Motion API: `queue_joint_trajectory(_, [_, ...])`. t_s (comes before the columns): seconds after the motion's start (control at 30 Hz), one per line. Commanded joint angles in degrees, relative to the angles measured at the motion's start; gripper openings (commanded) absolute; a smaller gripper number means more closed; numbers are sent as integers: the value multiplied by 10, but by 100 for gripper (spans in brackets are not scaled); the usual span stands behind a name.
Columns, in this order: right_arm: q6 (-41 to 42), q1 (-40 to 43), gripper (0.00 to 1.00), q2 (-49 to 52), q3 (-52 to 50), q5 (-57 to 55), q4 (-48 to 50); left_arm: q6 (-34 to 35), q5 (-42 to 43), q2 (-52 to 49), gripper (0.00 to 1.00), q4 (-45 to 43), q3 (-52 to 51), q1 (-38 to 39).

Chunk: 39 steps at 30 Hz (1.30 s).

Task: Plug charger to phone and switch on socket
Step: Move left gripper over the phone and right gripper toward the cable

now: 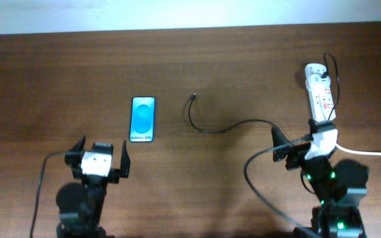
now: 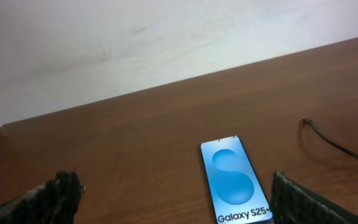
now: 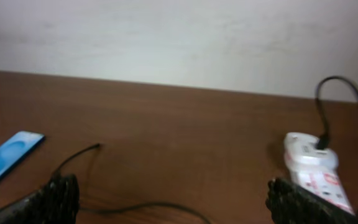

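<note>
I need to next close my left gripper on the long sides of the phone, around the middle of its blue screen (image 1: 143,116) (image 2: 229,171).
The phone (image 1: 143,119) lies flat on the brown table, blue screen up; it also shows in the left wrist view (image 2: 234,181) and at the left edge of the right wrist view (image 3: 5,155). The charger cable (image 1: 207,127) curves from its plug tip (image 1: 194,96) right towards the socket (image 1: 321,91), a white power strip at the right. My left gripper (image 1: 101,158) is open and empty, just short of the phone. My right gripper (image 1: 303,142) is open and empty, near the socket's near end. The cable (image 3: 142,207) and socket (image 3: 312,168) show in the right wrist view.
A thick white cord (image 1: 369,153) runs from the socket off the right edge. A robot cable (image 1: 256,185) loops in the air from the right arm. A pale wall (image 2: 135,43) stands behind the table's far edge.
</note>
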<state>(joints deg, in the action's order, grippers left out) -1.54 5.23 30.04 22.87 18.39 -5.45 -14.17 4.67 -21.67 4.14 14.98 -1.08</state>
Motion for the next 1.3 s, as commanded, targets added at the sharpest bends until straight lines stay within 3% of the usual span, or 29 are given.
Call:
queue_joint_trajectory(0.0, [0, -3, 98, 46, 59, 42, -24, -5, 35, -75, 99, 16, 70, 2])
queue_joint_trajectory(0.23, [0, -3, 98, 115, 157, 43, -116, -5, 66, -271, 100, 124, 240, 2])
queue_joint_trajectory(0.63, [0, -3, 98, 282, 365, 45, -323, -5, 113, -639, 99, 425, 633, 2])
queue_joint_trajectory(0.73, [-45, -3, 98, 337, 426, 89, -380, -5, 143, -704, 99, 496, 713, 2])
queue_joint_trajectory(0.97, [-5, -3, 99, 417, 438, 140, -361, -1, 181, -725, 100, 478, 720, 2])
queue_joint_trajectory(1.03, [-5, -3, 99, 431, 438, 140, -359, 32, 176, -737, 100, 469, 720, 5])
queue_joint_trajectory(1.27, [30, -4, 99, 442, 438, 106, -360, 167, 7, -813, 100, 444, 721, 56])
